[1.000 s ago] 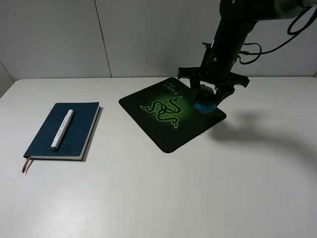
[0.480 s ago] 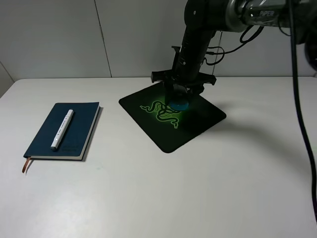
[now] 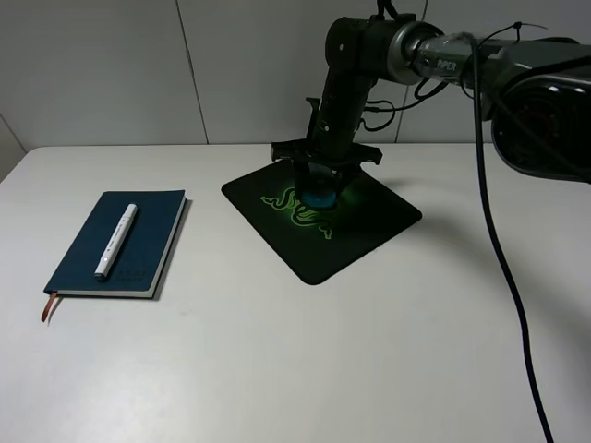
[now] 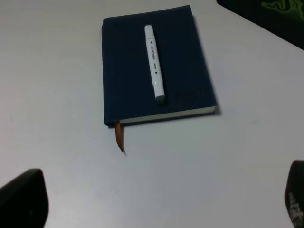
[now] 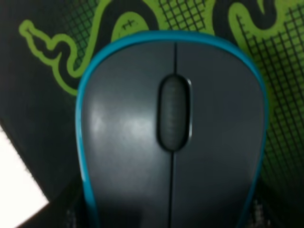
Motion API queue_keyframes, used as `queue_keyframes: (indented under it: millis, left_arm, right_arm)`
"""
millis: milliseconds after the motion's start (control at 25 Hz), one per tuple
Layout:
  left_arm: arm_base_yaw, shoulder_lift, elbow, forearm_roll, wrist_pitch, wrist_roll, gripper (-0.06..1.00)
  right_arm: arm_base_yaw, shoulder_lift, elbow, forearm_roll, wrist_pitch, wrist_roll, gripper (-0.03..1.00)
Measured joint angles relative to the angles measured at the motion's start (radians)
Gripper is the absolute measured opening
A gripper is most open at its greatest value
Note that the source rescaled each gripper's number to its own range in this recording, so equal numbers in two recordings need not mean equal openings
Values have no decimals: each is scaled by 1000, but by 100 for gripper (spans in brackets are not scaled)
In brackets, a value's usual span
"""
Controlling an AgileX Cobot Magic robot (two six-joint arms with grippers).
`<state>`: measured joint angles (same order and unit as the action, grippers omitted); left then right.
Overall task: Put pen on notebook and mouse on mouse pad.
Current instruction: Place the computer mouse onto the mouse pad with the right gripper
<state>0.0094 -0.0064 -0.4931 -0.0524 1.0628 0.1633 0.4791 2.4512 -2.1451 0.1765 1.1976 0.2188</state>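
Next, I let go of the mouse with my right gripper on the green snake logo (image 3: 311, 202) (image 5: 175, 102) in the middle of the black mouse pad.
The teal-sided, dark grey mouse (image 3: 321, 197) is over the middle of the black mouse pad (image 3: 369, 226), on its green snake logo, and my right gripper (image 3: 322, 185) is shut on it. In the right wrist view the mouse (image 5: 173, 128) fills the frame above the mouse pad (image 5: 52, 109); I cannot tell whether it touches the pad. The white pen (image 3: 115, 240) lies along the navy notebook (image 3: 152, 245) on the left. In the left wrist view the pen (image 4: 155, 71) rests on the notebook (image 4: 123, 71), and my left gripper (image 4: 159, 202) is open, apart from both.
The brown ribbon bookmark (image 4: 119, 137) sticks out from the notebook's near end onto the white table (image 3: 277, 369). The right arm's cables (image 3: 503, 268) hang down over the right side of the table. A grey wall stands behind.
My right gripper has carried the mouse leftward from the pad's right edge to its middle and lowered it. The pen and notebook have not moved.
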Motion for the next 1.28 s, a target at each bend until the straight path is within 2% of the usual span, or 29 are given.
queue_keyframes:
  millis: [360,1120,1160,1200,1280]
  left_arm:
    - [0,0,0,0,0,0,100]
    - [0,0,0,0,0,0,100]
    - [0,0,0,0,0,0,100]
    - [0,0,0,0,0,0,100]
    - [0,0,0,0,0,0,100]
  right_arm:
    - [0,29,-1,4,-49,-13,0]
    - [0,48,-3,-29,-70,-29,0]
    - [0,48,-3,-30,-70,-29,3]
    - [0,48,-3,-30,-70,-29,12]
    - [0,48,-3,-30,-70,-30,62]
